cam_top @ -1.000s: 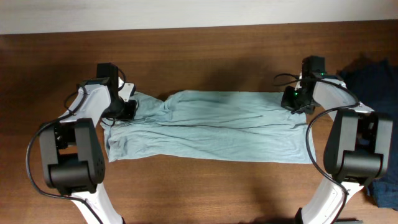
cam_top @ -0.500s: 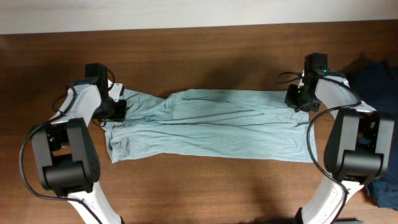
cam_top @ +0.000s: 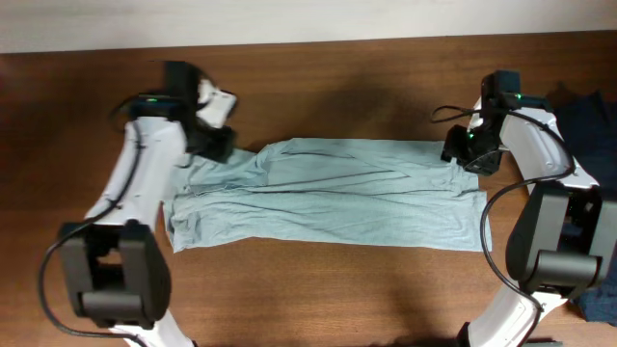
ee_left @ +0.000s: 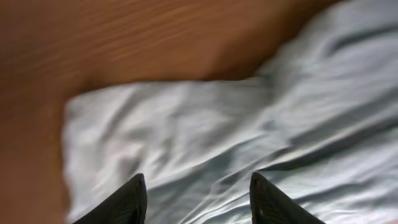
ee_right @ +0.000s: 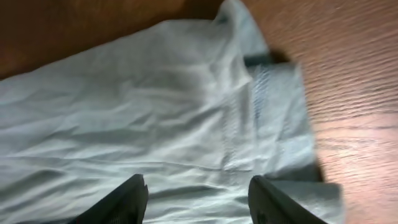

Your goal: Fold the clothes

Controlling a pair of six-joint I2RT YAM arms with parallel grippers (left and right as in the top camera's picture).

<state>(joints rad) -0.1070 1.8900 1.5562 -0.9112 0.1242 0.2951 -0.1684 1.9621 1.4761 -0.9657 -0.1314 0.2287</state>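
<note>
The upper edge of the piece of cloth kinks beside my left gripper, so next my right gripper pinches the cloth's hem (ee_right: 230, 143) and keeps it still while my left gripper takes the kink.
The clothes (cam_top: 328, 198), a pale grey-blue T-shirt, lie folded into a long band across the middle of the table. My left gripper (cam_top: 214, 135) hovers over the band's upper left corner. In the left wrist view this gripper (ee_left: 198, 199) is open above wrinkled fabric (ee_left: 249, 124), holding nothing. Over the band's upper right corner stands my right gripper (cam_top: 466, 151). The right wrist view shows that gripper (ee_right: 198, 199) open too, with the stitched hem (ee_right: 249, 106) lying free below it.
A dark navy garment (cam_top: 588, 125) is heaped at the table's right edge, beside the right arm. The brown wooden table (cam_top: 328, 96) runs to a pale wall at the back. Both arm bases stand at the near edge.
Both grippers have opened and let go of the shirt's upper corners. The left gripper has lifted and swung right and back; the right one has shifted slightly right.
</note>
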